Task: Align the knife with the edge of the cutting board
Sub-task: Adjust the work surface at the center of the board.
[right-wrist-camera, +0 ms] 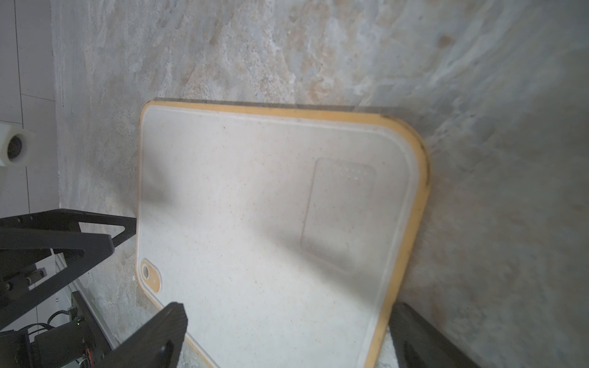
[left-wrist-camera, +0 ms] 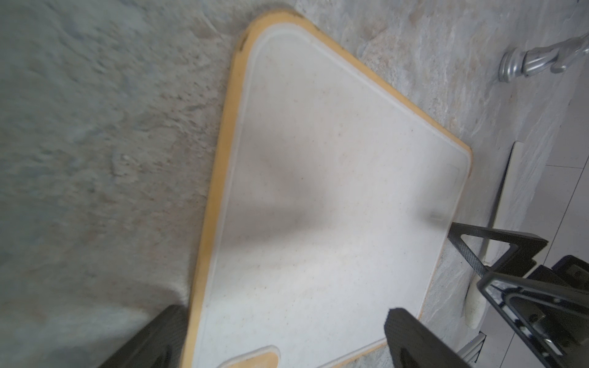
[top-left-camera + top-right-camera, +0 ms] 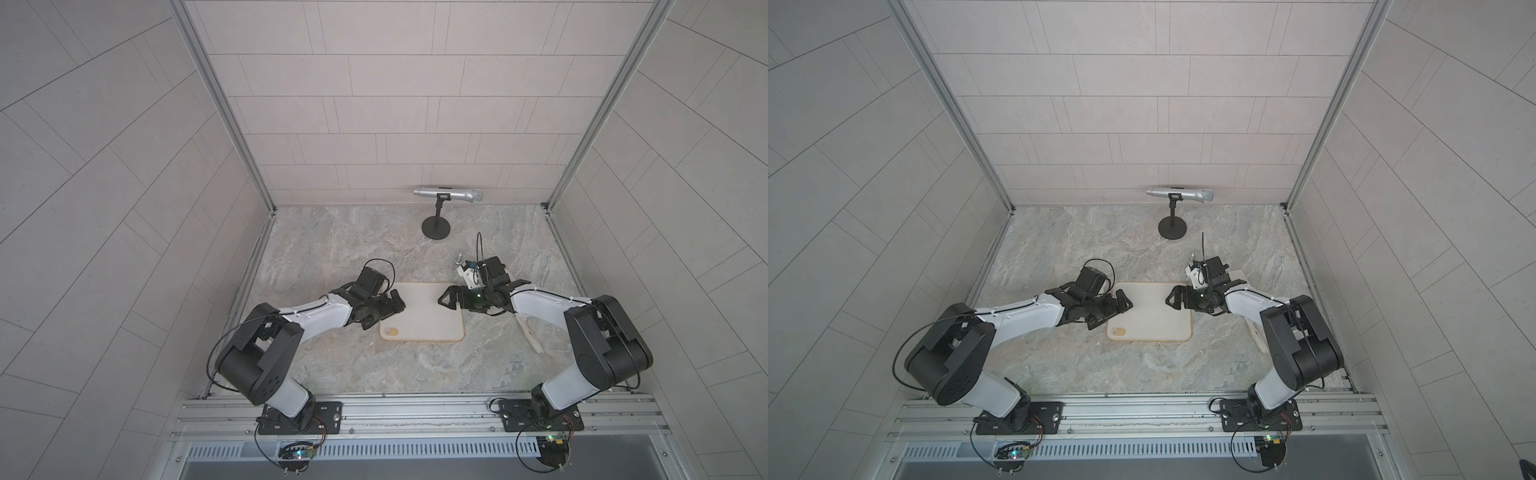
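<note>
The robot's right gripper should next move to the knife beside the cutting board and close on the knife handle's end point(image 3: 522, 322) next to the blade.
The cutting board point(image 3: 422, 318) lies flat at mid-table in both top views point(image 3: 1152, 320), its tan hole tab at the near left corner. The knife point(image 3: 528, 334) lies on the table to the board's right, slanted and mostly hidden under my right forearm; its blade point(image 2: 506, 191) and handle show in the left wrist view. My left gripper point(image 3: 392, 309) hovers open over the board's left edge point(image 2: 280, 334). Facing it, my right gripper point(image 3: 446, 301) hovers open over the right edge point(image 1: 287, 331). Neither holds anything.
A silver microphone point(image 3: 449, 194) on a black stand point(image 3: 436, 227) is at the back, near the wall. A small silver metal piece point(image 3: 460, 259) sits just behind my right wrist. Tiled walls close the left, right and back sides.
</note>
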Robot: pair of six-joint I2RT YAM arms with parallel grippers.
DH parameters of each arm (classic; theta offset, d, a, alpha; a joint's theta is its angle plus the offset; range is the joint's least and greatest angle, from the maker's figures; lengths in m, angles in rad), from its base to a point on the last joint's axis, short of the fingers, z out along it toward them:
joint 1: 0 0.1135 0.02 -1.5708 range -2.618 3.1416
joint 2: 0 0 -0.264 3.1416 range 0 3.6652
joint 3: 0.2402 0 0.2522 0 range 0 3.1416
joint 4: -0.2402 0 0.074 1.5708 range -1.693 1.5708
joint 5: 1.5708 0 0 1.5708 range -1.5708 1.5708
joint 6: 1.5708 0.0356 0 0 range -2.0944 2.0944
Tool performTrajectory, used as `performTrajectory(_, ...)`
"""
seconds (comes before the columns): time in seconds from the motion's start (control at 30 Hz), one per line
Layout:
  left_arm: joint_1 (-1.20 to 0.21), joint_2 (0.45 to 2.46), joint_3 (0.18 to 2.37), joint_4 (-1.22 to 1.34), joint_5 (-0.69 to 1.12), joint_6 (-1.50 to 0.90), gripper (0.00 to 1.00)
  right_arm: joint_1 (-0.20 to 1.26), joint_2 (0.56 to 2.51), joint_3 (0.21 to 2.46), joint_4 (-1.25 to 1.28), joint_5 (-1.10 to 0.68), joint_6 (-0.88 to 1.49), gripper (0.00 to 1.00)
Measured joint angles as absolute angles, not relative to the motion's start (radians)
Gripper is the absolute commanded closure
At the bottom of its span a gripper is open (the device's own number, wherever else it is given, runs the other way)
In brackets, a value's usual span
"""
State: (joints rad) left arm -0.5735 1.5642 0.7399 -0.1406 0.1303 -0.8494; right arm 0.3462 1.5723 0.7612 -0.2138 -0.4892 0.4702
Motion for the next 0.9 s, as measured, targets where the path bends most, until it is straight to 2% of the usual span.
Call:
performTrajectory(0.7,-0.574,1.589,0.78,-0.189,0.13,-0.849,0.0,0.345,1.575,0.771,-0.231,-0.485,0.471,0.0)
performTrajectory(0.9,-0.579,1.575,0.78,-0.193,0.145,-0.851,0.0,0.344,1.552,0.784,-0.321,-0.477,0.472,0.0)
